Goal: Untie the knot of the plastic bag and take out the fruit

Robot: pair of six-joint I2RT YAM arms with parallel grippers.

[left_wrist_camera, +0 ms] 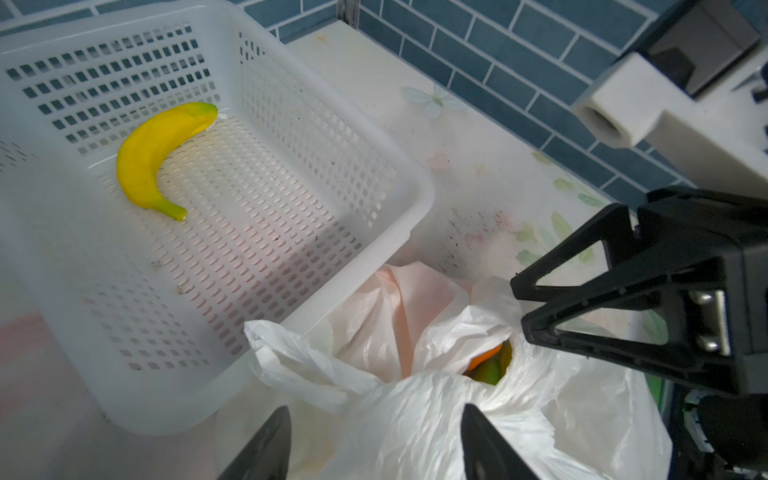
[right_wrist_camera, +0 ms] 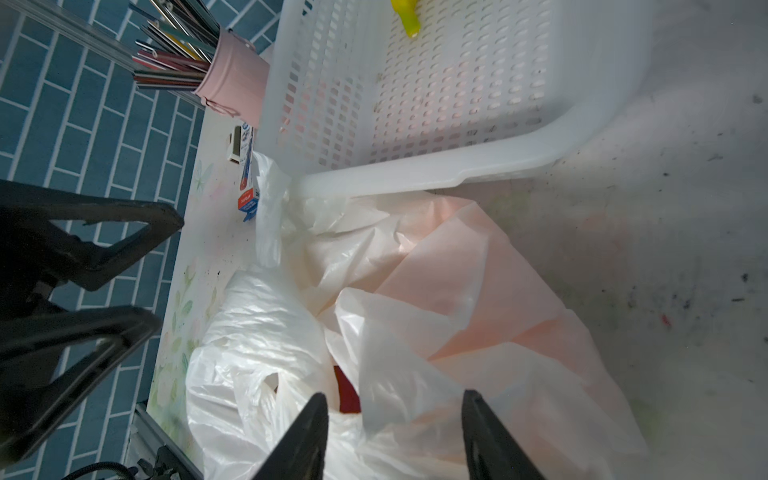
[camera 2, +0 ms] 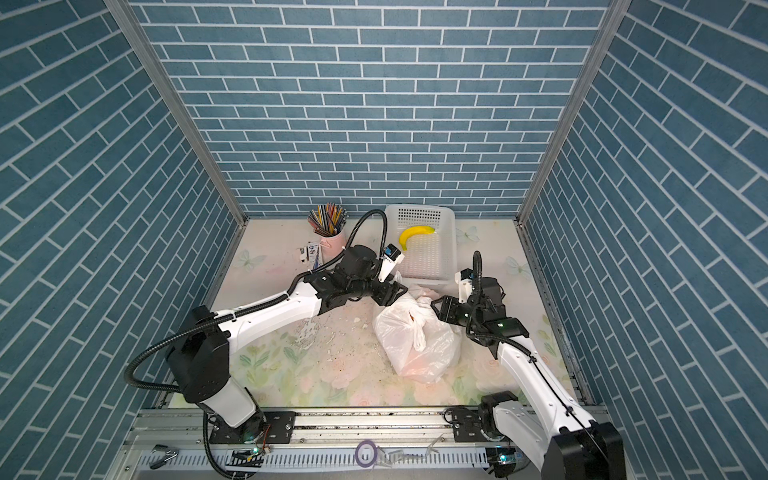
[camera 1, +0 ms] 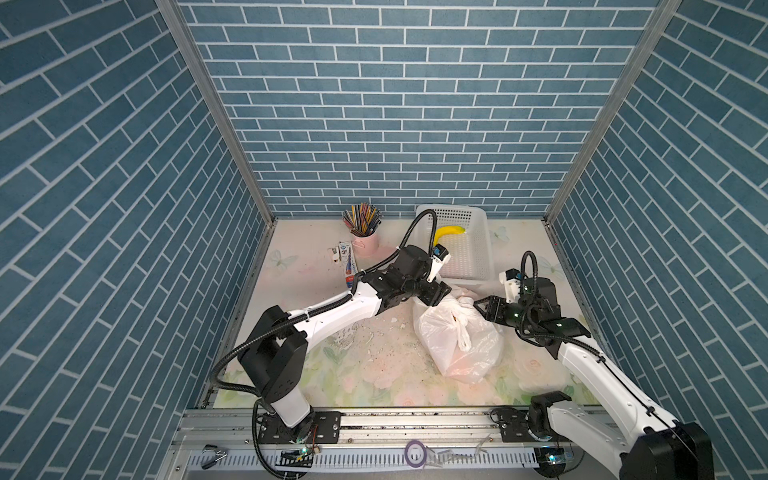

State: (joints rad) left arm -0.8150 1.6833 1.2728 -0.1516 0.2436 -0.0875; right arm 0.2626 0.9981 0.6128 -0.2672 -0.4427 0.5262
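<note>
The bag's bunched opening leaves just a narrow gap over the fruit, so the robot's left gripper needs to pinch the bunched plastic (left_wrist_camera: pixel 382 417) and pull away from the right gripper.
The white plastic bag (camera 1: pixel 457 345) (camera 2: pixel 419 345) lies crumpled on the floral table, just in front of the basket. Its mouth gapes; an orange and a green fruit (left_wrist_camera: pixel 488 363) show through a gap, and a dark red piece (right_wrist_camera: pixel 347 392) shows in the right wrist view. No tight knot is in view; a loose handle strip (camera 1: pixel 463 338) hangs over the bag's side. My left gripper (camera 1: pixel 438 291) (left_wrist_camera: pixel 376 415) is open over the bag's far left edge. My right gripper (camera 1: pixel 482 309) (right_wrist_camera: pixel 395 397) is open at the bag's far right edge, with loose plastic lying between its fingers.
A white perforated basket (camera 1: pixel 457 214) (left_wrist_camera: pixel 419 195) stands against the back wall with a yellow banana (camera 1: pixel 449 232) (left_wrist_camera: pixel 153 162) in it. A pink cup of pencils (camera 1: pixel 365 243) and a small box (camera 1: pixel 347 262) sit at the back left. Brick walls close three sides.
</note>
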